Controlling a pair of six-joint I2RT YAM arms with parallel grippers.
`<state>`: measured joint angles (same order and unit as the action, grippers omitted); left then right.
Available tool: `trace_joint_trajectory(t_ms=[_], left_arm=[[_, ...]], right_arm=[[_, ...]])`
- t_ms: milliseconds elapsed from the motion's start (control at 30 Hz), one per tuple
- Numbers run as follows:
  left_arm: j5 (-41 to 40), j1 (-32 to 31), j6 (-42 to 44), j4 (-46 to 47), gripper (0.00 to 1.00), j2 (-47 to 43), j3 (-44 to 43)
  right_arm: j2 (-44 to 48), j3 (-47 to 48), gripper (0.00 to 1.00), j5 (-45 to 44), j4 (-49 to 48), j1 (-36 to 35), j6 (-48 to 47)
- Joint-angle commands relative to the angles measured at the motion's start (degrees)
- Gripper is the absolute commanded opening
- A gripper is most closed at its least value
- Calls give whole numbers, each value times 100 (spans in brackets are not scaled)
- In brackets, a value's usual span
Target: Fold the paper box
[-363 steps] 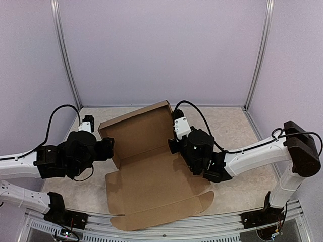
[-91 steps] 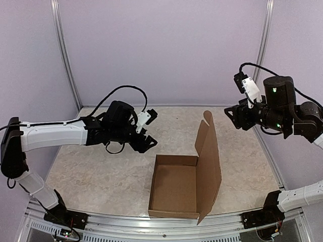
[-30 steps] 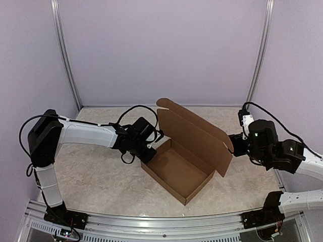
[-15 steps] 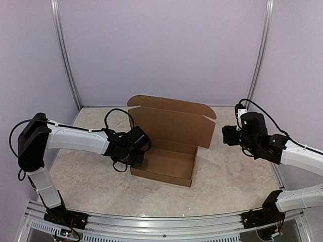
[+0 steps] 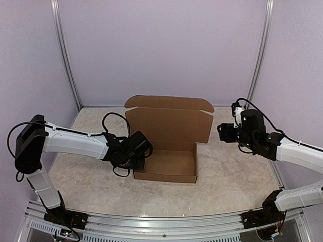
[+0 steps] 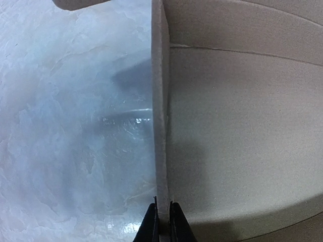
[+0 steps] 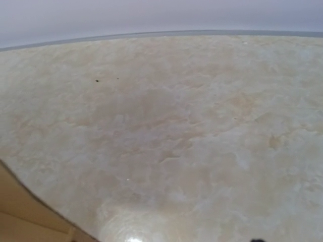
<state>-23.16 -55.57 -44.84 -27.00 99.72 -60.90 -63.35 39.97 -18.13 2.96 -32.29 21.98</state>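
Observation:
Next, I close my right gripper on the lid's nearest side edge (image 5: pixel 212 118), high up, just below the top flap of the paper box.
The paper box (image 5: pixel 169 162) sits mid-table as an open brown tray, its lid (image 5: pixel 169 125) standing upright along the back with the flaps at its top edge. My left gripper (image 5: pixel 138 160) is shut on the tray's left wall. In the left wrist view the two dark fingertips (image 6: pixel 150 226) pinch that thin wall edge (image 6: pixel 160 101), with the tray's inside (image 6: pixel 242 141) to the right. My right gripper (image 5: pixel 221 132) hovers open just right of the lid, holding nothing. Its fingers do not show in the right wrist view, where only a corner of the box (image 7: pixel 20 217) appears.
The marbled tabletop (image 5: pixel 237 171) surrounds the box; purple walls with metal posts (image 5: pixel 68 60) close the back and sides. A metal rail (image 5: pixel 151 224) runs along the near edge. The right wrist view shows bare tabletop (image 7: pixel 176 126).
The box has turned with my left gripper until its front wall faces the near edge, lid still upright. My right gripper has shifted slightly left, nearer the lid's right end.

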Motion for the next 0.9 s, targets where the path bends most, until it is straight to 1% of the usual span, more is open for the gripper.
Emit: trace_joint_trajectory(t_ms=[0, 133, 233, 333, 400, 467, 533, 567, 600, 633, 733, 833, 867], left_arm=[[-276, -162, -327, -12, 12, -160, 26], [-424, -267, -356, -3, 27, -342, 16], [-547, -343, -189, 123, 33, -490, 26], [-921, -418, 163, 163, 41, -762, 30], [-1133, -419, 401, 116, 47, -1045, 67], [-1218, -375, 715, 93, 52, -1342, 114], [-1171, -273, 1018, 57, 53, -1710, 166], [-1096, -186, 1164, 53, 53, -1907, 209], [-986, -67, 1295, 58, 48, -2168, 255], [-779, 77, 1434, 106, 40, -2330, 326], [-231, 605, 1782, 352, 22, -3014, 611], [336, 1246, 2035, 626, 9, -3559, 811], [544, 1421, 2160, 732, 6, -3658, 850]], right_arm=[[-43, -16, 72, 252, -232, 103, -148], [-95, 19, 72, 516, -232, 188, -243], [-55, 1, 72, 582, -254, 198, -330], [17, 4, 72, 651, -224, 202, -421], [80, 92, 71, 706, -12, 203, -493], [202, 114, 70, 709, 85, 199, -546], [320, 89, 70, 687, 127, 206, -612], [359, 101, 70, 674, 183, 200, -656], [380, 140, 69, 643, 263, 201, -686], [396, 169, 68, 625, 334, 203, -705], [517, 209, 65, 630, 416, 199, -734], [643, 240, 59, 706, 400, 214, -740], [670, 282, 59, 755, 409, 215, -752]])
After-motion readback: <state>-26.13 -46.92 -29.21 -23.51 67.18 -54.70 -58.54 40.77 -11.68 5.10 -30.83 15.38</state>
